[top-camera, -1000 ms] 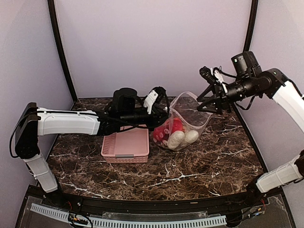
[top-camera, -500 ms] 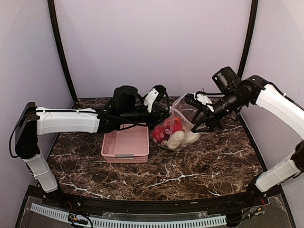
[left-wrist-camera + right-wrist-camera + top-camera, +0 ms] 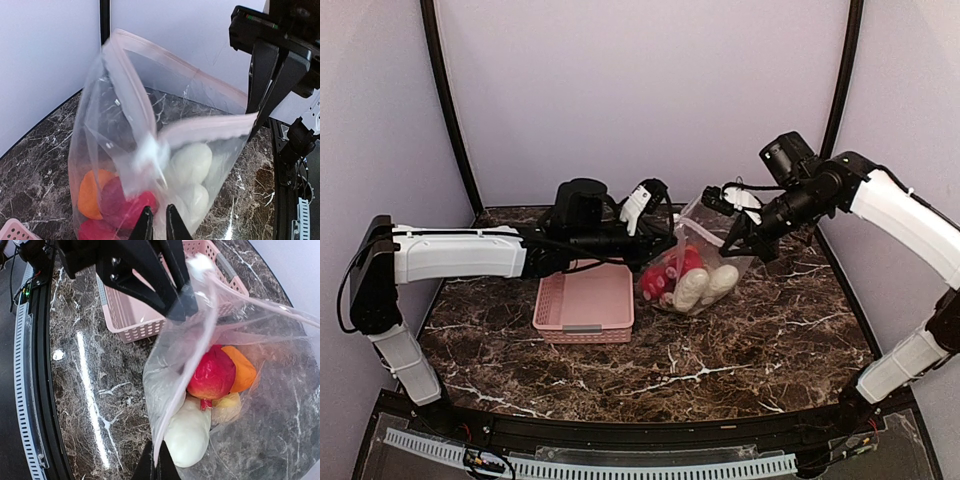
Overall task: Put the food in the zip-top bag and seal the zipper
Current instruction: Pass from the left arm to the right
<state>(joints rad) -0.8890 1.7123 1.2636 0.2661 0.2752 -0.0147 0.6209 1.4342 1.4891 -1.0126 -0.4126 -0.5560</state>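
Observation:
The left gripper pinches the bag's film below the white slider; it should open and take the zipper's end (image 3: pixel 151 150) beside the slider before my right gripper seals.
The clear zip-top bag (image 3: pixel 705 262) stands on the marble table right of centre, its mouth gaping upward. The food lies inside at the bottom: a red piece (image 3: pixel 215 372), an orange piece (image 3: pixel 241 367), a yellowish piece (image 3: pixel 226 407) and white pieces (image 3: pixel 190 162). My left gripper (image 3: pixel 156 212) is shut on the bag's left wall, with film pinched between its fingers. My right gripper (image 3: pixel 156 447) is shut on the pinkish zipper (image 3: pixel 205 127) strip at the right end of the mouth. In the top view the left gripper (image 3: pixel 672 238) and right gripper (image 3: pixel 738 238) flank the bag.
A pink slotted basket (image 3: pixel 585 300) sits on the table just left of the bag, under my left forearm, with nothing visible in it. Black corner posts (image 3: pixel 840 70) and lilac walls close the back and sides.
My right gripper came down and left from above the bag's right side to the mouth edge and shut on the zipper strip. The left gripper kept its hold.

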